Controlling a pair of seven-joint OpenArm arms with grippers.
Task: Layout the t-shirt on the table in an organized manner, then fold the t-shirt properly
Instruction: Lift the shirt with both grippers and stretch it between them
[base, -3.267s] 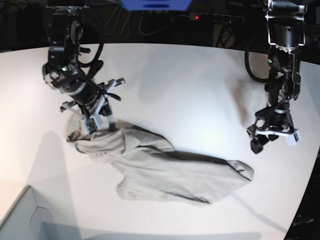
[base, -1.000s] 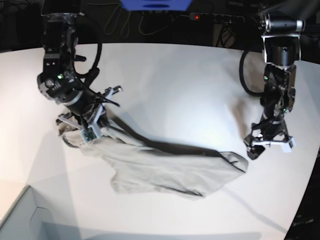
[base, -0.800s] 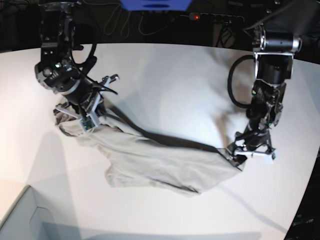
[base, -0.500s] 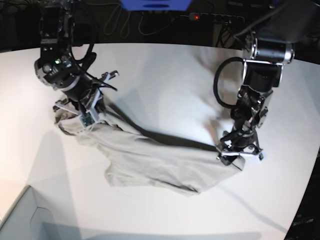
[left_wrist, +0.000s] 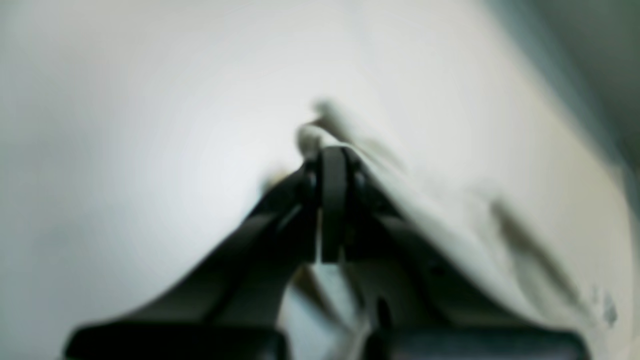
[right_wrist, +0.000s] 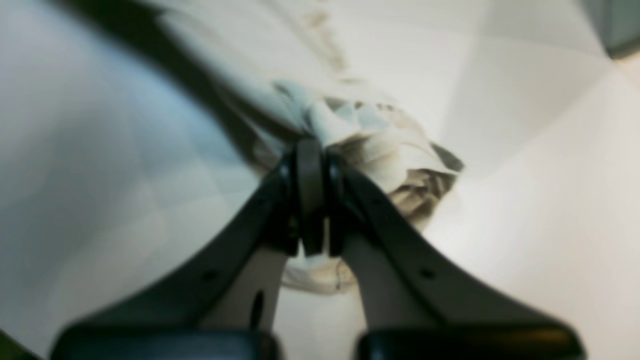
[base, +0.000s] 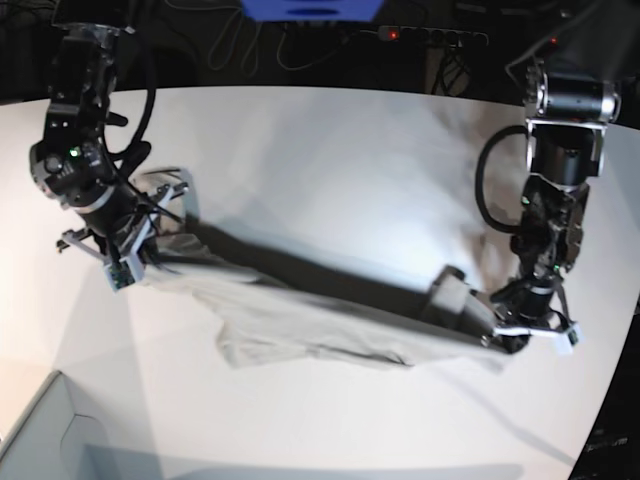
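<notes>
I need to let go of the t-shirt's end with my left gripper on the white table (base: 490, 396), between that gripper and the front edge of the table.
The beige-grey t-shirt (base: 320, 325) hangs stretched in a long band between my two grippers, low over the white table (base: 330, 150). My right gripper (base: 135, 262), at the base view's left, is shut on a bunched end of the t-shirt (right_wrist: 385, 145); its jaws (right_wrist: 311, 150) are pressed together. My left gripper (base: 505, 338), at the base view's right, is shut on the other end. In the blurred left wrist view its jaws (left_wrist: 334, 155) are closed with the cloth (left_wrist: 450, 200) running off to the right.
A pale box corner (base: 40, 440) sits at the front left. Beyond the table's curved far edge is a dark area with cables and a power strip (base: 430, 35). The table's right edge lies close to my left arm.
My left gripper reached in to the shirt's right end, shut on it and pulled right. My right gripper moved left with its end. The shirt went from a slack heap to a stretched band.
</notes>
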